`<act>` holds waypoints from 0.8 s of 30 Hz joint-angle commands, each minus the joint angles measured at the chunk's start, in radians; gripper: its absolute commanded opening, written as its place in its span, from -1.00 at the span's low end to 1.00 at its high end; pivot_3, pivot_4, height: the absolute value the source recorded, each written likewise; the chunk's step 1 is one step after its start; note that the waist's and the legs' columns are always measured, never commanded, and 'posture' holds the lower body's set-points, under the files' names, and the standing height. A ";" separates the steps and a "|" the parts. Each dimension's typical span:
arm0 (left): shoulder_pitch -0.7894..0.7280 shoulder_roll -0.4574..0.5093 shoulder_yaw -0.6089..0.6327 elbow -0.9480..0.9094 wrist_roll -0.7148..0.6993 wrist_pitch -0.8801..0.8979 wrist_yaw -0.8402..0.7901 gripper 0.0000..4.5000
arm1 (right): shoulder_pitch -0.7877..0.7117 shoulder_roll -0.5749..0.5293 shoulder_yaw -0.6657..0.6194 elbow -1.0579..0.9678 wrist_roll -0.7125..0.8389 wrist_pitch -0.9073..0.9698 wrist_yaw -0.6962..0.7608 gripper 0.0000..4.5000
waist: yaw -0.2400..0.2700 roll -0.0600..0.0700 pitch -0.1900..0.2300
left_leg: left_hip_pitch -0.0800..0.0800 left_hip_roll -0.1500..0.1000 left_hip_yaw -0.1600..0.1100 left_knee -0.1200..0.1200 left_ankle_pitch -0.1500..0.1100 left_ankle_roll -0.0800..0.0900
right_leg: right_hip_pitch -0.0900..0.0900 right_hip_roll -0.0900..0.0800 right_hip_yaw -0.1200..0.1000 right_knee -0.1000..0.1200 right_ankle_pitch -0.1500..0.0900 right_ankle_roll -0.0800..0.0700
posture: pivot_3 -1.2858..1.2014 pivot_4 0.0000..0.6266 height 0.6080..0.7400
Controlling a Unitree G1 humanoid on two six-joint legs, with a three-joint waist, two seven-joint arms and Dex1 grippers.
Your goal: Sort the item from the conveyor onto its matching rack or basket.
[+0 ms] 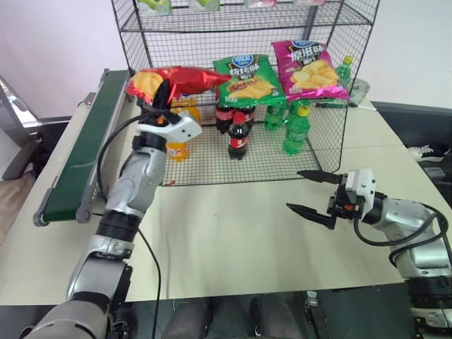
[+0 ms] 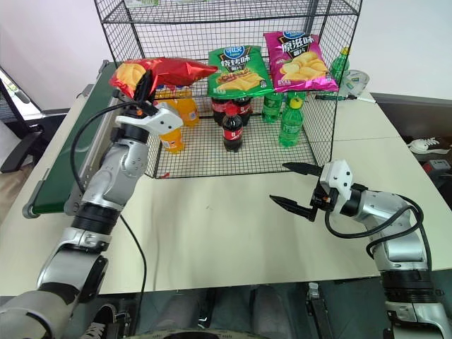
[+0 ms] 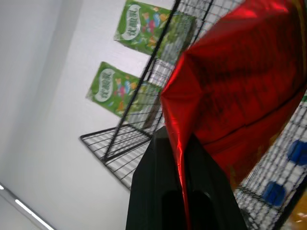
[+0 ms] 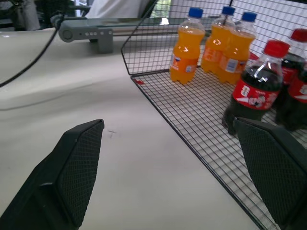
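Next, I let go of the red crisp bag with my left gripper on the middle shelf (image 1: 192,74) next to the green crisp bag.
The red crisp bag (image 1: 176,79) is held up at the left front of the black wire rack (image 1: 321,113), level with its middle shelf. My left gripper (image 1: 157,99) is shut on the bag's lower edge; the left wrist view shows the foil (image 3: 235,96) pinched between the black fingers (image 3: 153,182). The dark-green conveyor (image 1: 88,152) runs along the table's left side with nothing on it. My right gripper (image 1: 311,191) hovers open over the table (image 1: 233,240) in front of the rack's right corner, holding nothing.
A green crisp bag (image 1: 246,79) and a magenta crisp bag (image 1: 308,69) lie on the rack's middle shelf. Orange soda bottles (image 4: 187,48), cola bottles (image 1: 239,135) and green bottles (image 1: 296,127) stand on the bottom tier. Green packets (image 3: 139,26) sit on the top shelf.
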 commanded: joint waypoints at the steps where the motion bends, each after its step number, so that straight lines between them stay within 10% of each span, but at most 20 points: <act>1: -0.073 -0.047 0.035 0.051 -0.107 0.011 0.021 -0.97 | -0.014 -0.004 -0.016 -0.035 0.009 -0.004 -0.004 1.00 | 0.004 0.000 0.000 | 0.000 0.000 0.000 0.000 0.000 0.000 | 0.000 0.000 0.000 0.000 0.000 0.000 | 0.03 -0.52 1.00; 24: -0.359 -0.312 0.062 0.422 -0.348 0.078 0.208 -0.97 | -0.015 0.012 0.002 -0.053 0.010 0.020 -0.029 1.00 | 0.004 -0.007 0.004 | -0.002 -0.001 0.000 0.001 0.002 -0.003 | -0.001 0.000 0.000 0.000 0.000 0.001 | 0.03 -0.52 1.00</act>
